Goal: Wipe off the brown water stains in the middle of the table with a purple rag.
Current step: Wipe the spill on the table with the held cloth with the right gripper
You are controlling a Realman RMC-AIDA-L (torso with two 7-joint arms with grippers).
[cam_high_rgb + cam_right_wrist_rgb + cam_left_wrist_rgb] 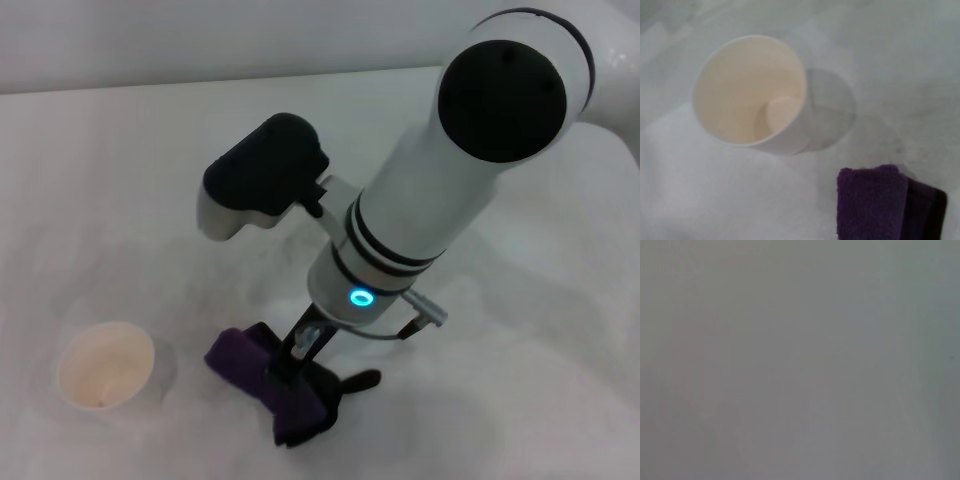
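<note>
Next, my right gripper lets go of the purple rag on the bare table [443,258] under my forearm, well away from the cup.
The purple rag [246,357] lies bunched on the white table [120,180], near its front middle, with a short black tab sticking out to the right. My right gripper [287,368] comes down at a slant from the back right onto the rag's middle and pinches it against the tabletop. The rag's corner with black edging also shows in the right wrist view [875,200]. No brown water stain shows in any view; it may be hidden under the rag or the arm. The left gripper is out of view, and the left wrist view shows only flat grey.
A white paper cup [105,367] stands upright just left of the rag, a hand's width away; it also shows in the right wrist view [751,92]. My right forearm [440,190] covers the table's middle right. The table's far edge [200,82] runs along the back.
</note>
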